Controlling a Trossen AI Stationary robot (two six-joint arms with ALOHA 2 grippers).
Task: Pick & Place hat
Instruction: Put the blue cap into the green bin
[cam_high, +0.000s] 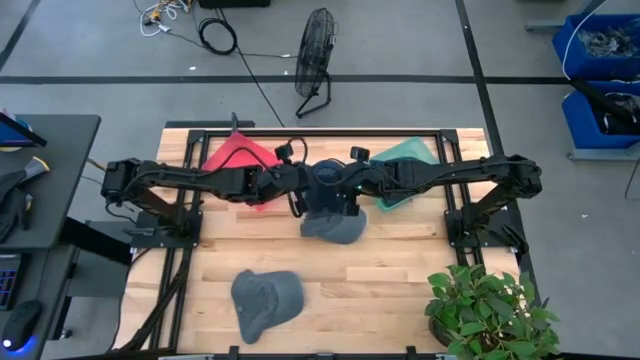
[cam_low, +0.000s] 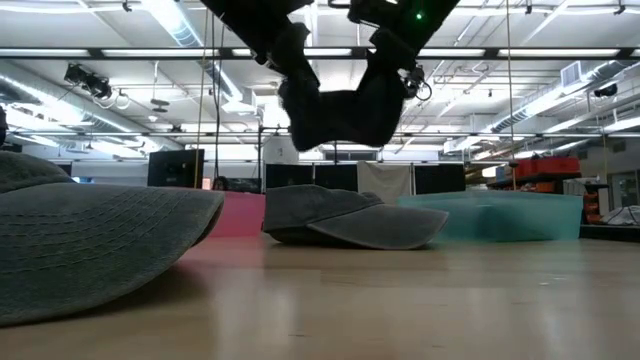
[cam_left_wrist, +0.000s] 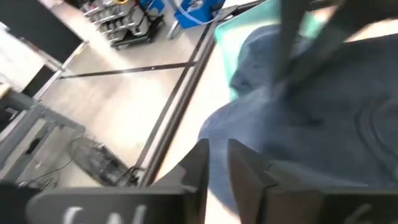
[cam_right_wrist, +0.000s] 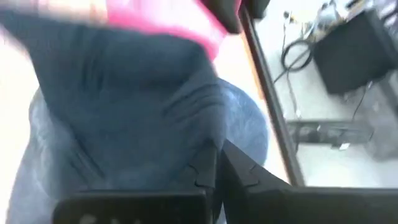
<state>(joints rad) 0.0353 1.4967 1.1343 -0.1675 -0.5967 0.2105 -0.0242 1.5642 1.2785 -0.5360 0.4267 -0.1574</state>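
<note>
The dark blue hat will be let go by my right gripper as it gets set inside the teal bin (cam_high: 397, 183) at the far side of the table. The hat now hangs over the table's middle.
A dark blue hat (cam_high: 328, 182) (cam_low: 340, 112) hangs in the air between both grippers over the middle of the table. My left gripper (cam_left_wrist: 215, 167) (cam_low: 293, 62) is partly open on its left side. My right gripper (cam_right_wrist: 217, 165) (cam_low: 392, 58) is shut on its right side. Below it, a grey cap (cam_high: 336, 226) (cam_low: 352, 220) lies brim down on the table. Another grey hat (cam_high: 266, 298) (cam_low: 90, 240) lies near the table's near edge. My left gripper is opening at an edge of the dark blue hat's cloth (cam_left_wrist: 249, 146), coming from the table's left. The hat is lifted clear and hangs slack below the fingers. My right gripper pinches a fold of the same hat (cam_right_wrist: 186, 146) between its two fingers, coming from the table's right. The hat hangs clear of the table between both arms.
A red bin (cam_high: 238, 160) (cam_low: 235, 215) stands at the far left of the table and a teal bin (cam_high: 408, 162) (cam_low: 500, 215) at the far right. A potted plant (cam_high: 485, 310) is at the near right corner. Bare wood lies between the two grey hats.
</note>
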